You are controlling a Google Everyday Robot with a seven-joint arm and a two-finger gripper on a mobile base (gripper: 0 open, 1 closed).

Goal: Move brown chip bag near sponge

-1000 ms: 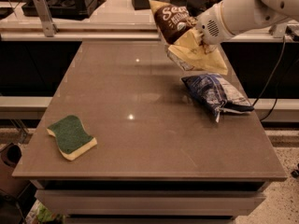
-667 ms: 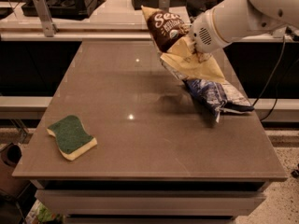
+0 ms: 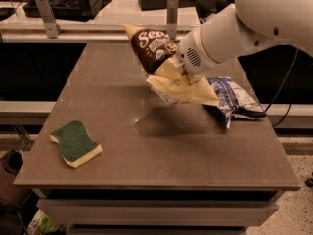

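The brown chip bag will go from my gripper down on the table (image 3: 138,95), between the sponge and the blue-and-white chip bag.
The brown chip bag (image 3: 164,65) hangs in the air above the middle of the table, dark brown on top with white lettering, pale yellow below. My gripper (image 3: 182,68) is shut on the bag's right side at the end of the white arm, which comes in from the upper right. The sponge (image 3: 75,143), green on top over pale yellow foam, lies flat near the table's front left corner, well to the left of and below the bag.
A blue-and-white chip bag (image 3: 234,99) lies at the table's right edge, partly behind the held bag. The brown table (image 3: 156,155) has a counter with dark equipment and metal posts (image 3: 172,14) behind it.
My gripper has carried the brown chip bag leftward and toward the table's middle, away from the blue-and-white bag. The sponge has not moved.
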